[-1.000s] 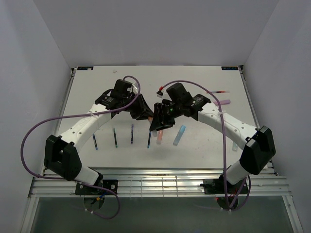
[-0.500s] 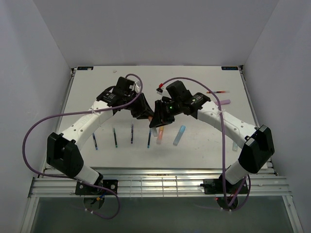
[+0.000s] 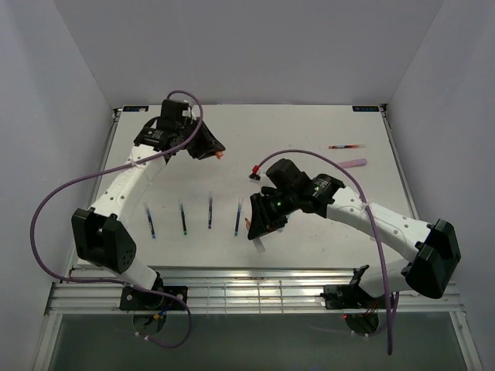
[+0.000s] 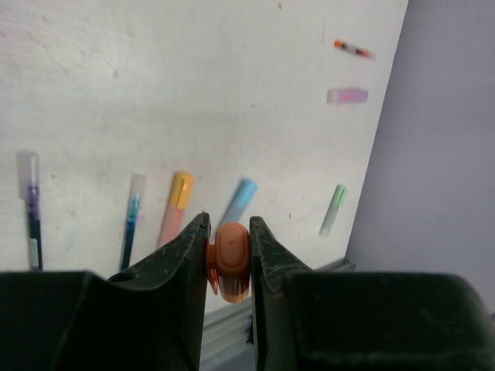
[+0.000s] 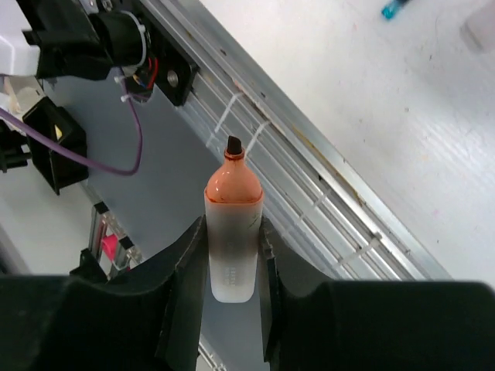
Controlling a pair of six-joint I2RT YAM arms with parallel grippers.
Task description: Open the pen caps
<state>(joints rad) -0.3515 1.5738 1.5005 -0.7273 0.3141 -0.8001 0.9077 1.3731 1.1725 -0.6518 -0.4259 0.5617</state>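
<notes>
Next, my left gripper puts the orange pen cap down on the bare table (image 3: 210,166) behind the thin capped pens.
An orange pen cap (image 4: 231,259) is off its highlighter, pinched between the fingers of my left gripper (image 4: 230,247). In the top view that gripper (image 3: 219,154) hovers over the back left of the table. My right gripper (image 5: 232,255) is shut on the frosted highlighter barrel (image 5: 232,232), its orange nib end bare and pointing away over the front rail. From above, the right gripper (image 3: 255,232) sits near the table's front edge, with the barrel's white end (image 3: 260,247) sticking out. Capped highlighters lie below: yellow-orange (image 4: 176,205), blue (image 4: 238,201), green (image 4: 332,210), purple (image 4: 346,96).
Several thin capped pens (image 3: 183,219) lie in a row at the front left. A purple highlighter (image 3: 355,163) and a thin red-and-dark pen (image 3: 346,145) lie at the back right. A slatted metal rail (image 3: 232,290) runs along the near edge. Walls close in both sides.
The two grippers met mid-table, then pulled apart: the left went back and left with the orange cap, the right came toward the front edge with the uncapped barrel.
</notes>
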